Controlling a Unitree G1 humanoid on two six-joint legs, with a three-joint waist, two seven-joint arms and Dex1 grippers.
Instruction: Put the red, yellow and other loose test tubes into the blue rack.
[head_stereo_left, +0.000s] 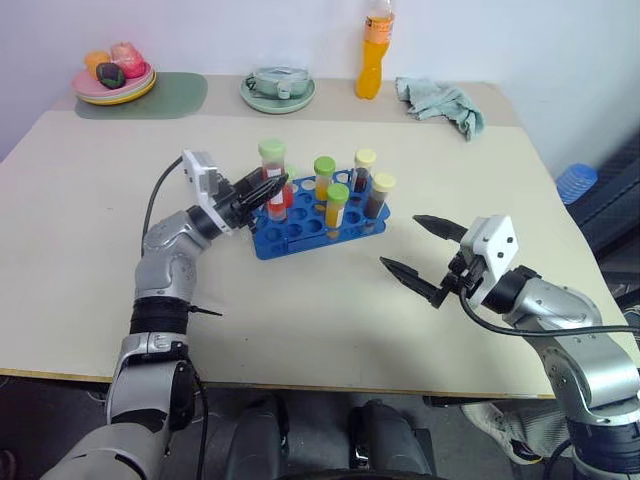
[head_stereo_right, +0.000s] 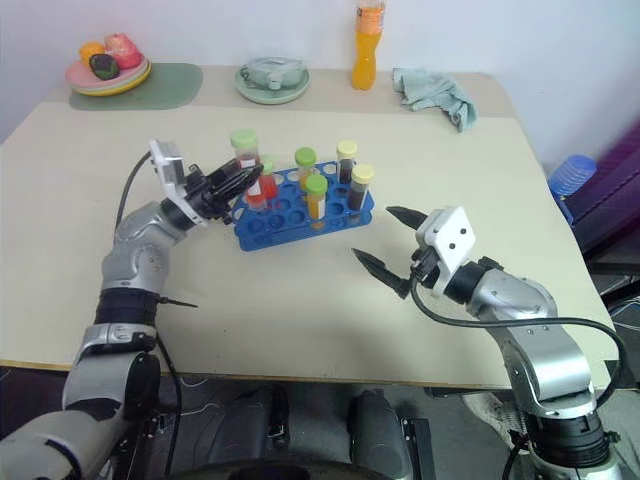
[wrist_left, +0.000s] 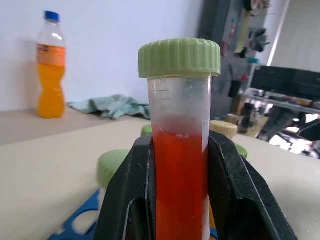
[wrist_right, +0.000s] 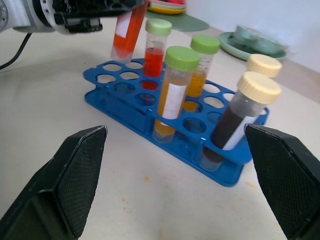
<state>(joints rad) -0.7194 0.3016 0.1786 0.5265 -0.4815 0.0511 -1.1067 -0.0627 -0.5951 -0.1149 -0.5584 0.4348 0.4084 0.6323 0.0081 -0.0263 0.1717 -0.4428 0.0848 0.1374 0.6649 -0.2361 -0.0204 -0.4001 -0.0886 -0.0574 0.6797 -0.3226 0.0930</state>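
Next, my left gripper lets go of the red test tube in the blue rack's near row (head_stereo_left: 294, 230), in front of the other red tube. The held tube hangs just above the holes.
The blue rack (head_stereo_left: 300, 238) stands mid-table with several capped tubes in it: one red (wrist_right: 154, 56), two orange-yellow (wrist_right: 171, 95) and two dark brown (wrist_right: 239, 115). My left gripper (head_stereo_left: 268, 190) is shut on a red test tube (head_stereo_left: 274, 170) with a green cap, held slightly tilted over the rack's left end. Its bottom hangs just above the holes (wrist_right: 120, 50). In the left wrist view, both black fingers (wrist_left: 127, 200) clamp that tube (wrist_left: 180, 165). My right gripper (head_stereo_left: 400, 240) stands open and empty above the table, to the right of the rack.
Along the far edge stand an orange drink bottle (head_stereo_left: 375, 50), a crumpled teal cloth (head_stereo_left: 440, 103), a green cup on its saucer (head_stereo_left: 278, 88) and a plate of fruit (head_stereo_left: 113, 78) on a green mat (head_stereo_left: 165, 97). A blue object (head_stereo_left: 577, 182) sits beyond the table's right edge.
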